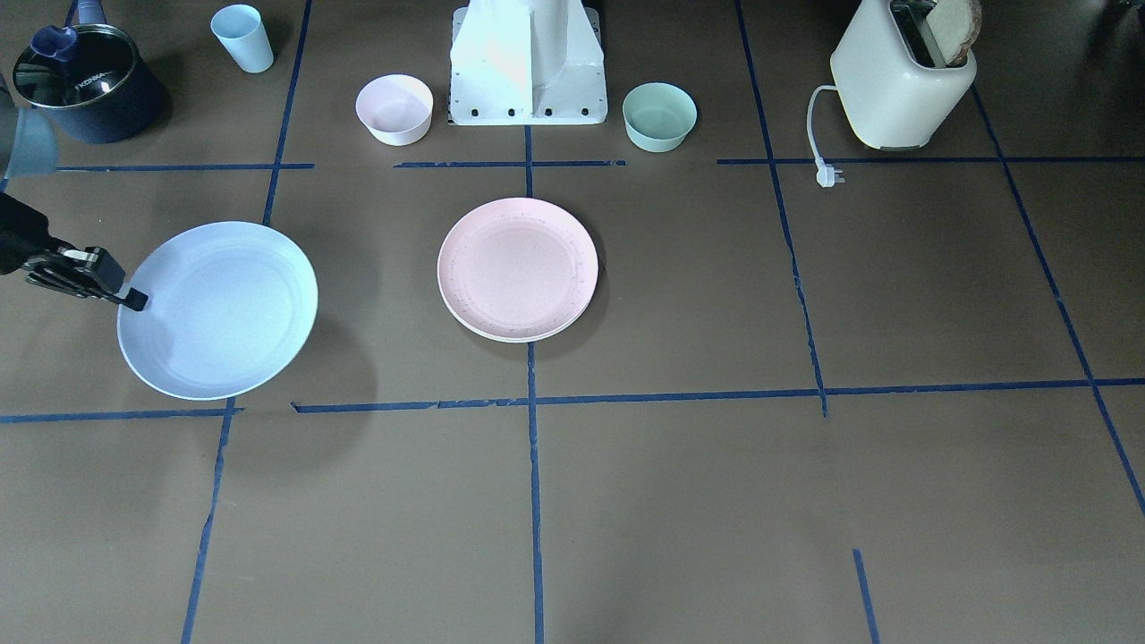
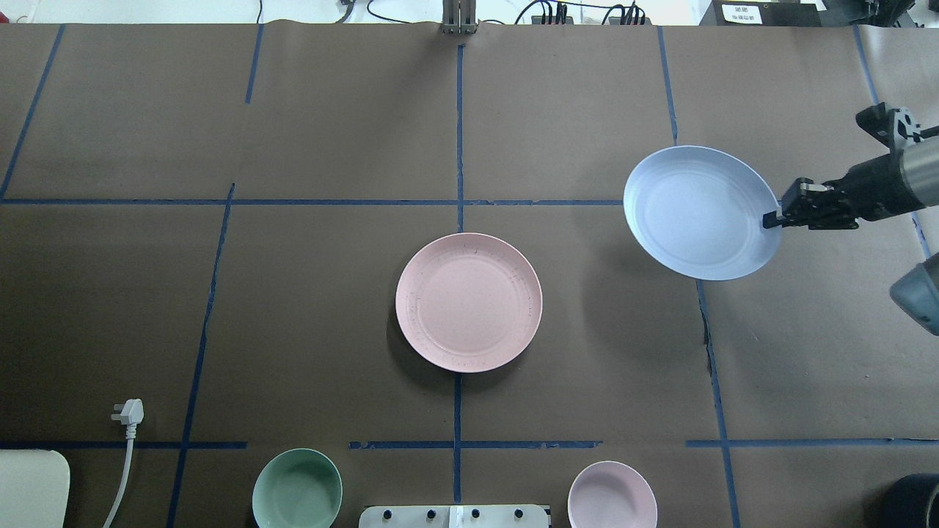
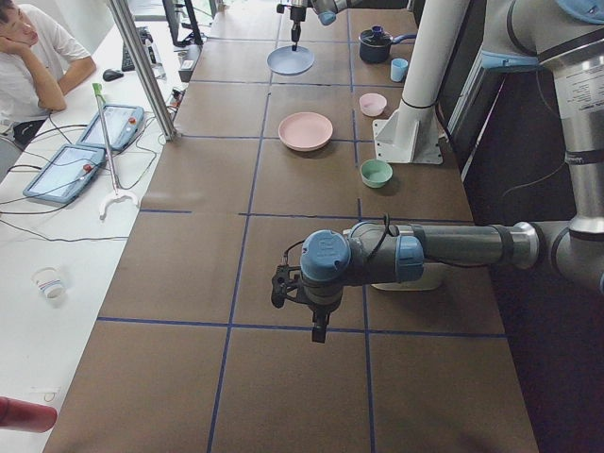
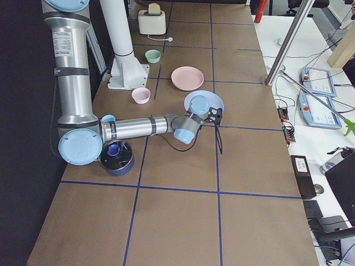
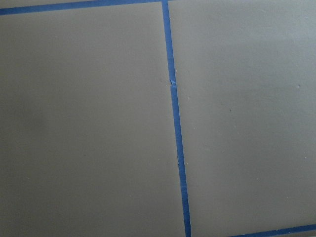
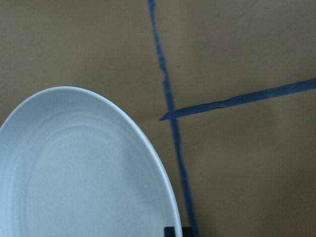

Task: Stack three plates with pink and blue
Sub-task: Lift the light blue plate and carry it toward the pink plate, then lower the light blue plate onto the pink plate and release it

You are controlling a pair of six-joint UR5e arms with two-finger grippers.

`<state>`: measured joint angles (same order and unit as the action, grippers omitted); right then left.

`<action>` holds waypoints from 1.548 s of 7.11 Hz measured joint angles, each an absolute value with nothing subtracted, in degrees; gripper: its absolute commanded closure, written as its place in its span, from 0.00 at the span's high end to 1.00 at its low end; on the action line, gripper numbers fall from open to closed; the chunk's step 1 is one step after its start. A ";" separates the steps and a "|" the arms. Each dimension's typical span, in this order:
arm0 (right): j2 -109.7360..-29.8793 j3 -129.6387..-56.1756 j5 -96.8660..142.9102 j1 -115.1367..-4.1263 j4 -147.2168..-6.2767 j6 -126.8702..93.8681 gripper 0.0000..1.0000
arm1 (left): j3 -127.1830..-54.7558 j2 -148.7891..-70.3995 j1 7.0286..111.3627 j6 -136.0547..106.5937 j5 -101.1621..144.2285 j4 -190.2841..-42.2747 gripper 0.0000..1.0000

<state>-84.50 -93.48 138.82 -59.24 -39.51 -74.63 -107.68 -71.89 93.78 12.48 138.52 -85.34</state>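
Observation:
The robot's right gripper should release the pale blue plate on top of the pink plate (image 1: 516, 263) at the center of the table.
The pale blue plate (image 1: 219, 309) (image 2: 697, 213) hangs tilted above the table, its shadow cast beside it. My right gripper (image 1: 134, 300) (image 2: 770, 218) is shut on its rim; the plate fills the lower left of the right wrist view (image 6: 84, 177). The pink plate (image 1: 517, 266) (image 2: 468, 302) lies at the table's centre, and a cream-white rim (image 1: 501, 336) shows under its near edge. My left gripper (image 3: 319, 330) hovers over bare table far from the plates; I cannot tell if it is open or shut.
A small pink bowl (image 1: 394, 108) and a mint-green bowl (image 1: 659, 115) flank the robot base (image 1: 528, 72). A toaster (image 1: 902, 80) with its loose plug (image 1: 829, 176), a dark pot (image 1: 85, 85) and a blue cup (image 1: 242, 38) stand along the robot's side.

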 measured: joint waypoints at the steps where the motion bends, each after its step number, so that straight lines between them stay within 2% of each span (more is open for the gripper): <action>1: -81.61 -97.57 135.70 -55.49 -46.70 -76.67 0.00 | -107.61 -71.90 93.78 12.48 138.52 -85.34 1.00; 3: -75.86 -104.82 126.25 -46.30 -60.51 -81.75 0.00 | -107.52 -71.91 93.78 12.48 138.52 -85.34 1.00; 6: -70.59 -106.33 111.43 -31.42 -64.87 -90.26 0.00 | -107.42 -71.94 93.75 12.48 138.52 -85.34 1.00; 8: -69.72 -106.05 107.22 -27.22 -65.02 -92.26 0.01 | -107.41 -71.91 93.78 12.48 138.52 -85.34 1.00; 9: -69.60 -105.91 106.56 -26.67 -65.03 -92.50 0.81 | -107.40 -71.90 93.78 12.48 138.52 -85.34 1.00; 10: -69.58 -105.82 106.12 -26.47 -65.06 -92.64 1.00 | -107.40 -71.90 93.78 12.48 138.52 -85.34 1.00; 11: -69.58 -105.78 105.82 -26.69 -65.32 -92.52 1.00 | -107.40 -71.89 93.78 12.48 138.52 -85.34 1.00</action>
